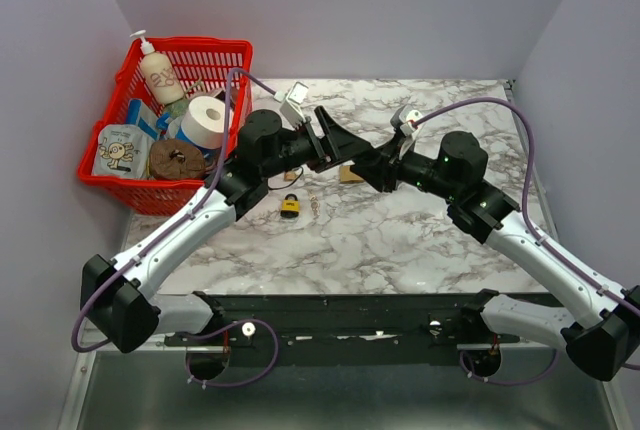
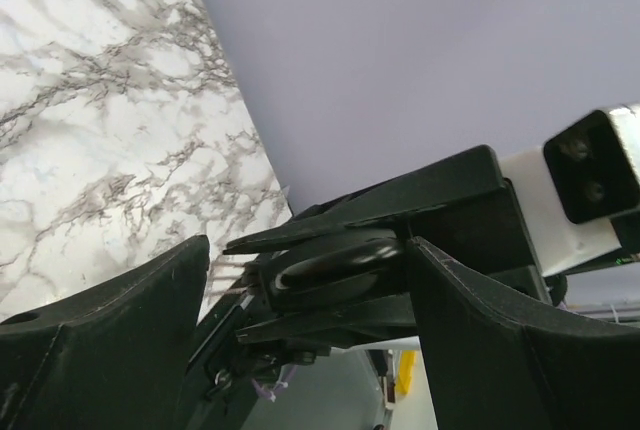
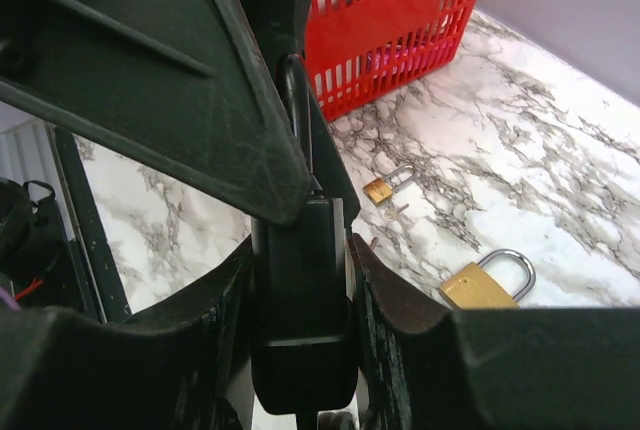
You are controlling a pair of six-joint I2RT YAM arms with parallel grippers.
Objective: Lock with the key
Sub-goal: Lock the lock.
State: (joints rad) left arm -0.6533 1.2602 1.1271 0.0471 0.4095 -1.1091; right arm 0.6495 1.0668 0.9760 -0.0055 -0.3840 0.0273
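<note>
The right gripper's fingers reach past the key onto the body of the black padlock, so that gripper should open, back away and pinch the key's black head [image 3: 338,420].
My right gripper [image 3: 300,250] is shut on a black padlock [image 3: 298,300], with its dark shackle [image 3: 293,100] pointing away from the camera. In the top view the two grippers meet over the middle of the marble table. My left gripper [image 2: 305,245] is open, and its fingers [image 2: 110,330] straddle the black padlock [image 2: 330,268] in the right gripper's jaws. No key shows in either gripper. A small brass padlock [image 3: 378,188] lies on the table with a small key [image 3: 400,212] beside it. A larger brass padlock [image 3: 480,285] lies nearer the grippers.
A red basket [image 1: 195,42] stands at the far left, holding a soap bottle, a tape roll and packets. It also shows in the right wrist view [image 3: 400,20]. The small brass padlock [image 1: 290,206] lies just near-left of the grippers. Lilac walls close off the back and sides.
</note>
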